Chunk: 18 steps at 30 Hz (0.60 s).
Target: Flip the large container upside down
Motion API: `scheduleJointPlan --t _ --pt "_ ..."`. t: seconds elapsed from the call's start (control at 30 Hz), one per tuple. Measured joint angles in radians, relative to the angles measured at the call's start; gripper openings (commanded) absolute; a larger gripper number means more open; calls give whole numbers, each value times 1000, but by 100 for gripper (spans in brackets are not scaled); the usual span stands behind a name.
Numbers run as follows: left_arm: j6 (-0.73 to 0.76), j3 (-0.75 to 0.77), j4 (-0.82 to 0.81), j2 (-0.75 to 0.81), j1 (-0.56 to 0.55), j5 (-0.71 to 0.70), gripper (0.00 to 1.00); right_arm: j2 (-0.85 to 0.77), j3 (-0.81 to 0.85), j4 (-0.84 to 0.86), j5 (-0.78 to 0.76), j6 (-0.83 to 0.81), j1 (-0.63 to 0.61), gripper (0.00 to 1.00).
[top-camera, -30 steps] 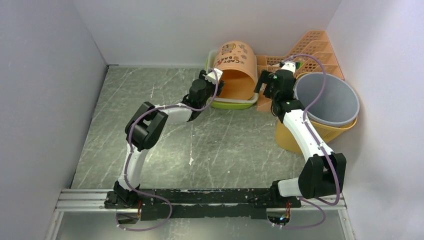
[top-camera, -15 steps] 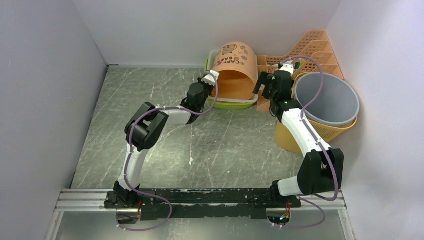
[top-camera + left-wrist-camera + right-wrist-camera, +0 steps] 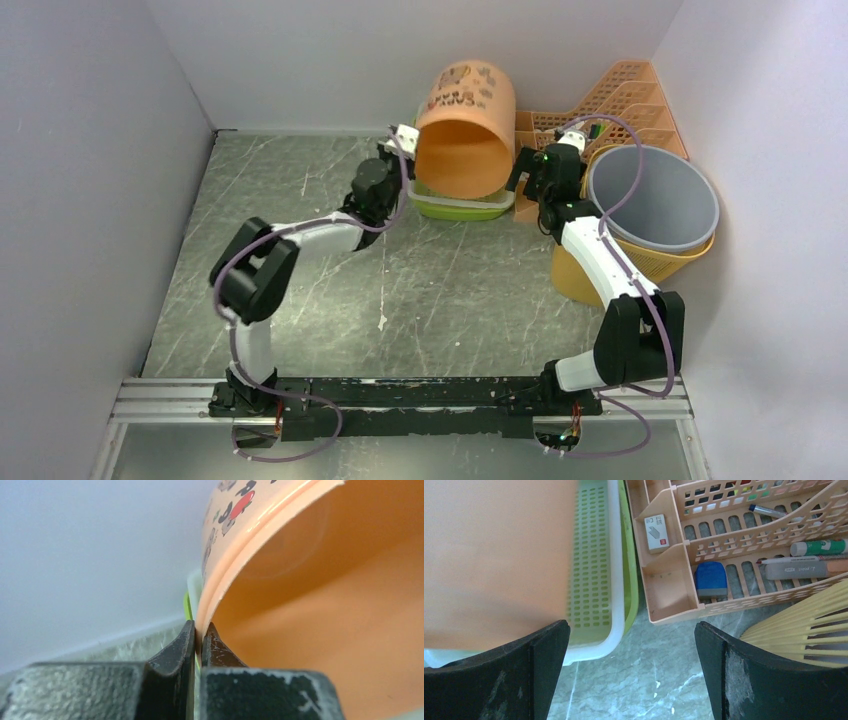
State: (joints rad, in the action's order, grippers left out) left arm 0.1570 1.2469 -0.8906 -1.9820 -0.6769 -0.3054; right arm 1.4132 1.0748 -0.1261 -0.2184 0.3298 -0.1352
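Note:
Next, the left gripper releases the large container on the table (image 3: 350,226) beside the slotted tray, opposite the desk organizer.
The large container (image 3: 468,118) is an orange tub with cartoon print, lifted off the table and tilted, its mouth toward the front and its base toward the back wall. My left gripper (image 3: 407,140) is shut on the left side of its rim. In the left wrist view the thin rim of the container (image 3: 325,605) is pinched in the left gripper (image 3: 198,630), one finger outside the wall and one inside. My right gripper (image 3: 526,168) stands open just right of the container, nothing in it. In the right wrist view the right gripper (image 3: 631,627) hangs over bare floor, beside the container (image 3: 494,555).
A green and white slotted tray (image 3: 460,208) (image 3: 596,580) lies under the container. An orange desk organizer (image 3: 620,95) (image 3: 724,545) with pens stands at the back right. A grey bin (image 3: 650,200) sits in a yellow basket (image 3: 580,275) against the right wall.
My left gripper closed on the container's rim and raised it, tipping the tub up off the tray. The left arm swung left. The right gripper stayed open, shifting slightly.

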Motion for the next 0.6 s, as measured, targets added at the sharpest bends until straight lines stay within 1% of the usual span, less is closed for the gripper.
scheduleJointPlan --t 0.2,0.37,0.47,0.6 --pt "-64 -23 -25 268 -3 28 7 10 -19 6 -6 7 3 97" --pt "-61 -43 -14 393 -18 -10 7 -26 -59 12 -13 26 3 96" --pt "-56 -95 40 451 -18 -68 7 -92 -94 5 -6 38 2 96" --pt "-45 -165 187 529 -19 -179 7 -152 -77 -12 -5 40 2 96"
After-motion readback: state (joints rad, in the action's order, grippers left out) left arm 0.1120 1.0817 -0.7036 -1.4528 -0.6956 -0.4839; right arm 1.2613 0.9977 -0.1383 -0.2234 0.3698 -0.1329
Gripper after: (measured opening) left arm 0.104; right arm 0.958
